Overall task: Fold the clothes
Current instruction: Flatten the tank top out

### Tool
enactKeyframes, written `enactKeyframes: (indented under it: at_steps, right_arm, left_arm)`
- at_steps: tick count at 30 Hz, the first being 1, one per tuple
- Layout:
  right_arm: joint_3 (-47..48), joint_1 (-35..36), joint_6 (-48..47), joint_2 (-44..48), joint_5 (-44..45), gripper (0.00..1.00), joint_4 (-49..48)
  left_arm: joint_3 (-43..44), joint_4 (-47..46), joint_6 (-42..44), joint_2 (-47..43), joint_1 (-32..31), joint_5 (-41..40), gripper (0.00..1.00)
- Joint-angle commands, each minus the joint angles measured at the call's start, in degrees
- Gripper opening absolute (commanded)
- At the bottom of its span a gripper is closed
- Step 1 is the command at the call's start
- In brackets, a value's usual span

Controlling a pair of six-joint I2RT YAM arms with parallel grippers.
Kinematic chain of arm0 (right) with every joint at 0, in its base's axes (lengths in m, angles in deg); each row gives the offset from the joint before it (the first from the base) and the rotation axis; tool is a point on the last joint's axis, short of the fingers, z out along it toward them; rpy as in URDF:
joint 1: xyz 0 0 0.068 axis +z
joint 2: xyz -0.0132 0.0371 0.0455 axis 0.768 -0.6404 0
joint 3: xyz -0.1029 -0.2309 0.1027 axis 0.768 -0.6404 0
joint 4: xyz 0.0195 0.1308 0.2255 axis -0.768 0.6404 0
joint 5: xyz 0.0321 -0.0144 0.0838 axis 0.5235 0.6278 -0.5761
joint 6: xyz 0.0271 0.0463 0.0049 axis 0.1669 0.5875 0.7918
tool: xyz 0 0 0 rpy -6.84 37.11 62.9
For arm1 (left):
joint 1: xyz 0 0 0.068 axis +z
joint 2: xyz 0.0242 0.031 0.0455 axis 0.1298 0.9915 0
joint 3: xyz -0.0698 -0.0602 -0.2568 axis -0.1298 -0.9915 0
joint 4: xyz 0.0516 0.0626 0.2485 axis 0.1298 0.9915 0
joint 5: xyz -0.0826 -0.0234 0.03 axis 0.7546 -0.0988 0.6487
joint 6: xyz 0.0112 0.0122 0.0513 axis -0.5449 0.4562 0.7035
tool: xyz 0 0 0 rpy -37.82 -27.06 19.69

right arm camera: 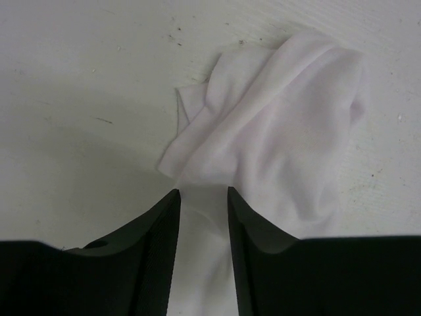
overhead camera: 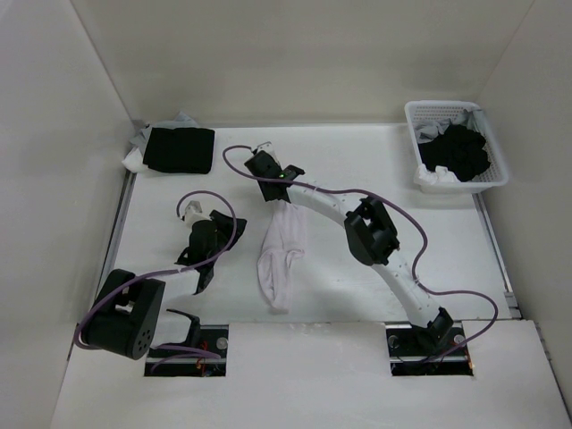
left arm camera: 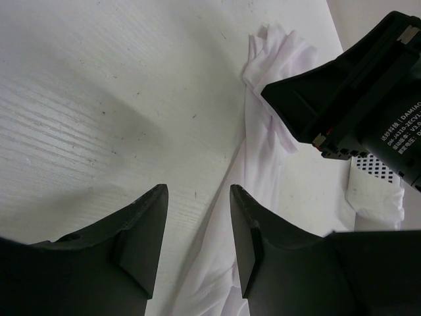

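The white garment is bunched in a long heap, so my right gripper should take the garment's crumpled far end [right arm camera: 322, 62] and lift it to hang loose before folding.
The clothes [overhead camera: 281, 255] are one plain white garment, lying bunched in a long strip down the middle of the table. My right gripper [overhead camera: 277, 195] reaches across to the strip's far end. In the right wrist view its jaws [right arm camera: 200, 191] stand apart, low over the cloth [right arm camera: 283, 125], with white fabric showing in the gap. My left gripper [overhead camera: 207, 268] hangs to the left of the strip. It is open [left arm camera: 197, 186], its left finger over bare table and its right finger over the cloth's edge [left arm camera: 263, 151]. Nothing is gripped.
A folded black garment [overhead camera: 179, 149] lies on white cloth at the back left. A white lattice basket [overhead camera: 456, 147] with black clothes stands at the back right. The right arm's black joint [left arm camera: 368, 99] fills the upper right of the left wrist view.
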Motion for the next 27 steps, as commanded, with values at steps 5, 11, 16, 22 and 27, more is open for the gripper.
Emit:
enactKeyframes:
  at_steps: [5,11,16,22,27]
  right_arm:
    - [1.8,0.1,0.0,-0.7,-0.9,0.44,-2.6]
    - [7.7,0.1,-0.8,-3.8,-1.4,0.38,4.7]
    - [9.1,0.0,-1.5,-4.3,-0.3,0.34,9.4]
    - [10.6,-0.7,-2.3,-4.7,-2.2,0.26,14.3]
    - [6.3,-1.1,-0.5,-1.9,-0.6,0.03,10.3]
  left_arm:
    - [-0.5,-3.7,-0.6,0.0,0.4,0.9,0.41]
    - [-0.4,-3.8,-0.8,-0.4,1.4,2.2,0.41]
    - [-1.6,-5.8,-1.5,-0.3,3.3,3.7,0.41]
    - [-2.0,-8.2,-2.0,1.7,4.9,5.9,0.41]
    - [-2.1,-8.7,-2.1,2.0,5.0,6.0,0.41]
